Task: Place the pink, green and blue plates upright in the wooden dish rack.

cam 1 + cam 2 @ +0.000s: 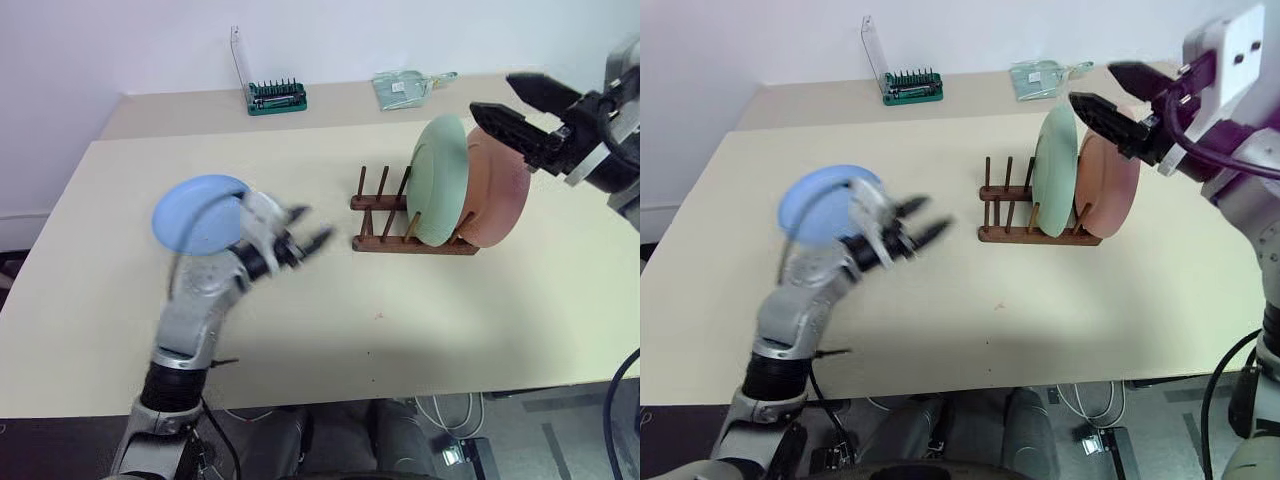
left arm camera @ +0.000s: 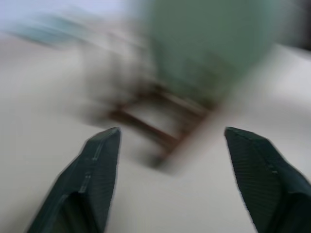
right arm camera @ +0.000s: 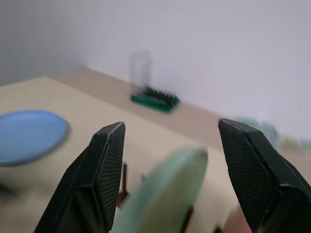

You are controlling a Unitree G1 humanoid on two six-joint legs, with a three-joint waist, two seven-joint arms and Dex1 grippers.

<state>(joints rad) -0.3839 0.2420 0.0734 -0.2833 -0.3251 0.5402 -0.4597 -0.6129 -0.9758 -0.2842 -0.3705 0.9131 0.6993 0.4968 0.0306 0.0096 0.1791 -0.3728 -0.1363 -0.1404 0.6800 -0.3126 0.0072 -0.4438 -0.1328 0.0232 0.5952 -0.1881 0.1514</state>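
The blue plate is next for my left gripper, which should go there and close on the plate's rim (image 1: 158, 232), on the side farthest from the wooden dish rack.
The blue plate (image 1: 195, 215) lies flat on the table (image 1: 400, 320) at the left. My left gripper (image 1: 310, 228) is open and empty just to the right of it, pointing toward the wooden dish rack (image 1: 385, 240). The green plate (image 1: 440, 180) and the pink plate (image 1: 500, 195) stand upright in the rack's right end, side by side. My right gripper (image 1: 492, 93) hovers open above the pink plate's top rim, holding nothing. In the right wrist view the green plate's rim (image 3: 165, 194) shows below the spread fingers.
A green tool holder (image 1: 277, 97) with dark bits and a clear plastic packet (image 1: 405, 88) sit at the back by the wall. Several pegs on the rack's left end (image 1: 372, 185) stand bare. Cables hang below the table's front edge.
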